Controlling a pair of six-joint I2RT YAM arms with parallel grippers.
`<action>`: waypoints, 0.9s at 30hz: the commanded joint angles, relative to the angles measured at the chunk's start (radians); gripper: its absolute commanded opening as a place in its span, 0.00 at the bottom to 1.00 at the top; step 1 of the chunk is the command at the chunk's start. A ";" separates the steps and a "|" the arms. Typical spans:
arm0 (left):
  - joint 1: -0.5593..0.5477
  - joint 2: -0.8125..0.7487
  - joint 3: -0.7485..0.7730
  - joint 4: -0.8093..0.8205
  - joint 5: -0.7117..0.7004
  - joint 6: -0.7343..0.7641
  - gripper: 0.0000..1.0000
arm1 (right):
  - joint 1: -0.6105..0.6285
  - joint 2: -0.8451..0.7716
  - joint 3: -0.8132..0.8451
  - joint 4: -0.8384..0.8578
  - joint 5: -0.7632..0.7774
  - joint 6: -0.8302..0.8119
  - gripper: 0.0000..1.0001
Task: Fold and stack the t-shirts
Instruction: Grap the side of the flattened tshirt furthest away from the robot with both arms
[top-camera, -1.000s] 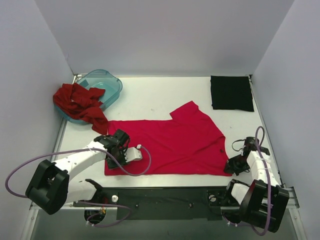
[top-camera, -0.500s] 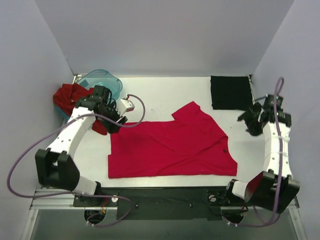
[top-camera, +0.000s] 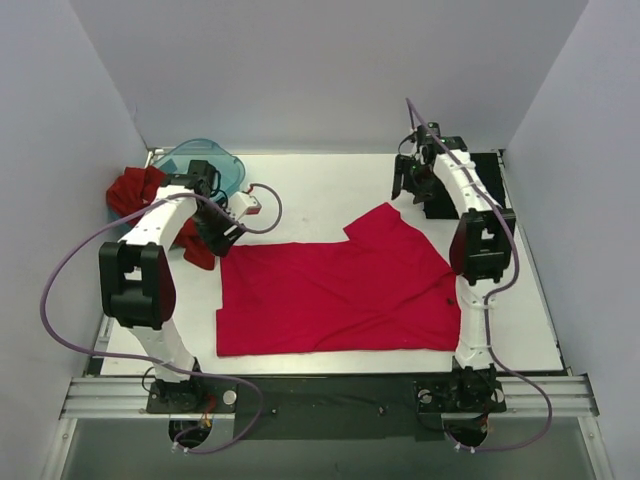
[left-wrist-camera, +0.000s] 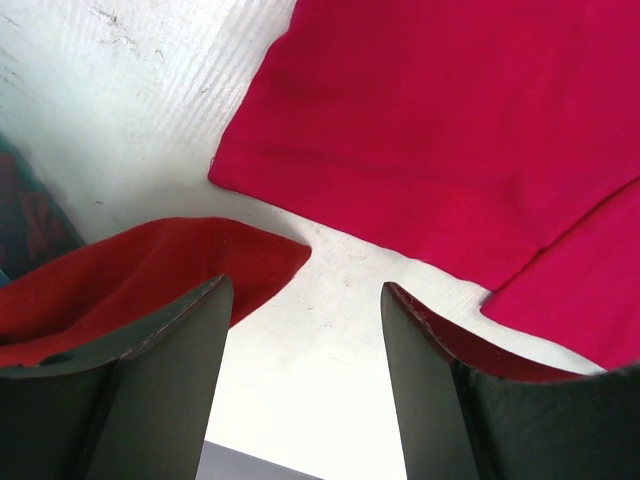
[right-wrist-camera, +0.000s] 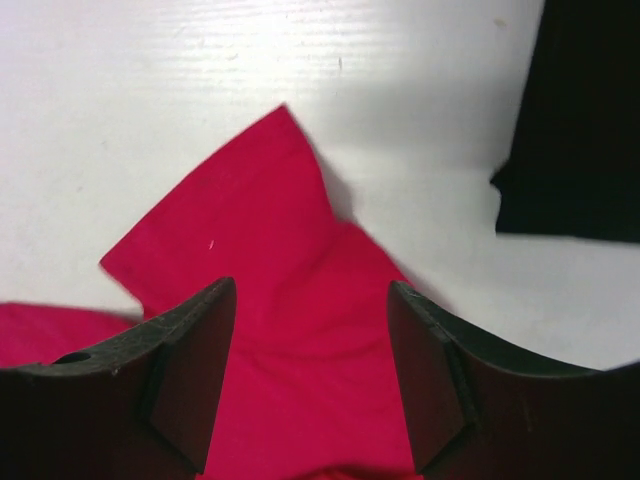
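Note:
The crimson t-shirt has a back corner nearest the brick-red t-shirt hanging from the tub. My left gripper should close on the crimson t-shirt's back corner (top-camera: 226, 250) (left-wrist-camera: 222, 175) there.
A bright crimson-pink t-shirt (top-camera: 340, 290) lies spread flat mid-table, one sleeve (right-wrist-camera: 270, 230) pointing to the back. My right gripper (top-camera: 406, 185) hovers open just above that sleeve, nothing between its fingers (right-wrist-camera: 190, 360). A folded black t-shirt (top-camera: 492, 172) lies at the back right, partly behind the right arm, and shows as the black t-shirt (right-wrist-camera: 580, 120) in the right wrist view. A darker brick-red t-shirt (top-camera: 135, 190) hangs crumpled over the tub's edge. My left gripper (top-camera: 222, 238) stands open over bare table between the brick-red cloth (left-wrist-camera: 130, 270) and the crimson t-shirt's far left corner (left-wrist-camera: 240, 170).
A translucent teal tub (top-camera: 215, 165) sits at the back left corner. Grey walls close in the table on three sides. A metal rail runs along the near edge with both arm bases on it. Purple cables loop from both arms.
Both arms swung from the crimson shirt's near corners to its far side. The right gripper went from shut to open; the left opened wider. The shirt's near edge now lies flatter.

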 joint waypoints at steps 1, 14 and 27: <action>0.014 0.005 0.042 -0.041 0.070 0.114 0.71 | -0.001 0.168 0.190 -0.110 0.006 -0.045 0.57; 0.031 0.133 0.155 -0.102 0.234 0.188 0.69 | 0.022 0.280 0.171 -0.100 -0.178 -0.047 0.18; -0.029 0.317 0.223 -0.018 0.032 0.211 0.68 | 0.015 -0.007 0.012 -0.063 -0.195 -0.080 0.00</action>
